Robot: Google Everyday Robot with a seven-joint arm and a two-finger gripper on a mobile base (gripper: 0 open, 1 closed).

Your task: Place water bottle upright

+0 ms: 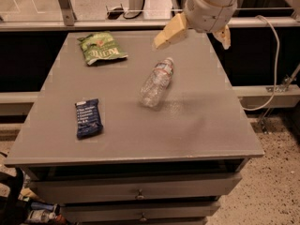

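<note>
Next, my gripper goes to the water bottle's cap end (pixel 167 63) and closes there, because the bottle can then hang with its bottom down.
The water bottle (pixel 157 82) lies on its side near the middle of the grey table (pixel 211 125), with its white cap pointing to the far right. It is clear and ribbed, with a label band near the shoulder. My gripper (pixel 192 42) hangs above the table's far edge, just behind and to the right of the bottle's cap. It is open and empty, and it does not touch the bottle. One cream finger (pixel 168 33) points down-left toward the cap; the other finger (pixel 224 35) shows to the right of the white wrist.
A green snack bag (pixel 101 48) lies at the table's far left. A dark blue wrapped bar (pixel 88 118) lies at the near left. Drawers (pixel 138 191) sit under the tabletop. A white cable (pixel 274 55) hangs on the right. Clutter lies on the floor at lower left (pixel 42 214).
</note>
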